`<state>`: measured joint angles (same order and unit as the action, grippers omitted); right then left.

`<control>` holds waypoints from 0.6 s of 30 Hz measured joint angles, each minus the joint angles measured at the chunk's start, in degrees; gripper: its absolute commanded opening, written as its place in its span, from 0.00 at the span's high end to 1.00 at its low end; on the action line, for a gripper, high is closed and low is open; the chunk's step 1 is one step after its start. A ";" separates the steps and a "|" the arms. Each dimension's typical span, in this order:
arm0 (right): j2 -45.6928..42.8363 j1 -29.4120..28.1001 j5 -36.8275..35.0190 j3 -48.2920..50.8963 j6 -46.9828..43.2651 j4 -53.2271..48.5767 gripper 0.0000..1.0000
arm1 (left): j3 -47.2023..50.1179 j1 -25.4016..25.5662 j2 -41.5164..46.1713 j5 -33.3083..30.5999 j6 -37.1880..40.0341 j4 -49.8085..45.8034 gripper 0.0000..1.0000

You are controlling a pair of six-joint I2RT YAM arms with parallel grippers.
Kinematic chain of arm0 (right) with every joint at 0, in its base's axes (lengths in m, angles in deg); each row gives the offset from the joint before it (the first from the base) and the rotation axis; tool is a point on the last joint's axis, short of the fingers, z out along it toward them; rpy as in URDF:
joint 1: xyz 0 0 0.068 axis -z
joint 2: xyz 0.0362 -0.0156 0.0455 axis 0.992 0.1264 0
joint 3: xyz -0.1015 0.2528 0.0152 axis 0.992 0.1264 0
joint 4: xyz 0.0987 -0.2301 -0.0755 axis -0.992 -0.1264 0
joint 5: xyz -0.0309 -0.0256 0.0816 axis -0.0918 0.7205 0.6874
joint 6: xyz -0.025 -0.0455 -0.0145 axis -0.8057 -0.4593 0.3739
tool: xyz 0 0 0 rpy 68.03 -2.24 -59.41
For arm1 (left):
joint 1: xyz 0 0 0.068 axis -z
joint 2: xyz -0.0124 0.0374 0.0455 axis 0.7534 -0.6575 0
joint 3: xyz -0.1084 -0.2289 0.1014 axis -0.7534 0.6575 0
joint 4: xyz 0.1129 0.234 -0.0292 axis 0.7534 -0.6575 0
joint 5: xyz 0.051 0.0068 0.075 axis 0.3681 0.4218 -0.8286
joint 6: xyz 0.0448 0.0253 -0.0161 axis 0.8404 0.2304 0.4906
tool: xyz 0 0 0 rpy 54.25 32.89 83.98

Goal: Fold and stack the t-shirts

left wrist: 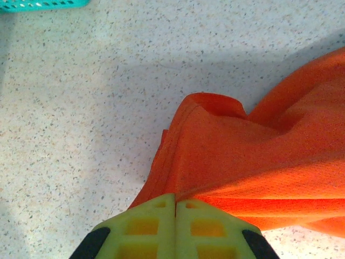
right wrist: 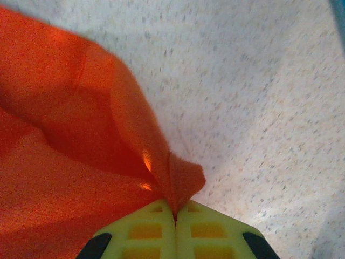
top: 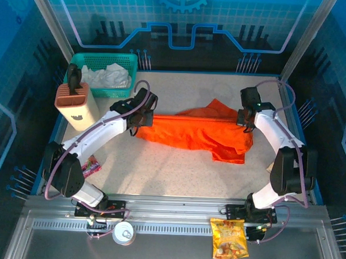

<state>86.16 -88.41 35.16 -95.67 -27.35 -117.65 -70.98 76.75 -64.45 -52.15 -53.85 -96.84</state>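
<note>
The orange t-shirt has a tight crease from my left gripper's pull while its far edge curls loose, so next my left gripper opens and takes the curled edge (left wrist: 213, 101).
A bright orange t-shirt (top: 195, 130) lies crumpled across the middle of the speckled table, stretched between both arms. My left gripper (top: 140, 120) is shut on its left edge; in the left wrist view the yellow-green jaws (left wrist: 176, 200) pinch a fold of the orange t-shirt (left wrist: 242, 162). At the shirt's right end my right gripper (top: 245, 118) is shut on the cloth. In the right wrist view that gripper (right wrist: 175, 213) holds a small bunched corner of the t-shirt (right wrist: 59, 151) between closed jaws.
A teal mesh basket (top: 90, 62) with white cloth (top: 109, 76) stands at the back left. A tan knife block (top: 77, 106) sits left of the left arm. A small pink packet (top: 91, 165) lies near the left base. A snack bag (top: 230, 238) and a white tin (top: 124, 233) rest on the front rail.
</note>
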 measured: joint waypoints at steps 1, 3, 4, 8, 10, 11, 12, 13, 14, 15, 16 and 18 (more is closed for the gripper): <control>-0.02 0.00 0.81 0.63 0.20 0.02 1.00 | 0.15 0.00 -0.07 0.00 0.02 -0.28 0.97; -0.02 -0.17 2.73 1.51 0.44 0.07 1.00 | 0.35 -0.02 -0.37 0.00 0.00 -0.94 0.97; -0.07 -0.42 3.72 2.01 0.63 0.17 1.00 | 0.63 -0.09 -0.59 -0.02 0.00 -1.07 0.99; -1.01 -3.80 6.16 4.79 1.95 0.00 1.00 | 3.08 -0.74 -0.96 -0.02 -0.37 -1.64 1.00; -2.93 -6.86 6.27 7.08 3.15 -0.48 1.00 | 4.63 -0.94 -0.83 -0.04 -0.59 -1.99 1.00; -4.50 -8.55 6.32 8.39 3.91 -1.05 1.00 | 5.62 -1.05 -0.48 -0.04 -0.63 -2.03 1.00; -6.21 -9.92 6.32 9.57 4.74 -1.51 1.00 | 6.58 -1.09 0.09 -0.04 -0.63 -2.16 1.00; -8.68 -11.58 6.32 11.10 5.86 -1.92 1.00 | 7.45 -1.14 0.83 -0.04 -0.63 -2.47 1.00; -11.23 -13.11 6.32 12.50 7.13 -2.38 1.00 | 7.98 -1.14 1.55 -0.04 -0.63 -2.67 1.00; -13.53 -14.58 6.34 13.68 8.46 -2.73 0.97 | 8.20 -1.14 2.16 -0.04 -0.63 -2.82 1.00; -15.69 -16.11 6.40 14.93 9.86 -2.69 0.92 | 8.24 -1.14 2.75 -0.04 -0.63 -2.86 1.00; -18.88 -19.43 7.02 17.75 13.03 -2.38 0.85 | 8.24 -1.14 3.17 -0.04 -0.66 -2.75 0.99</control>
<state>67.28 -107.84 42.17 -77.92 -14.32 -120.03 -62.74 75.61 -61.29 -52.19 -54.50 -99.59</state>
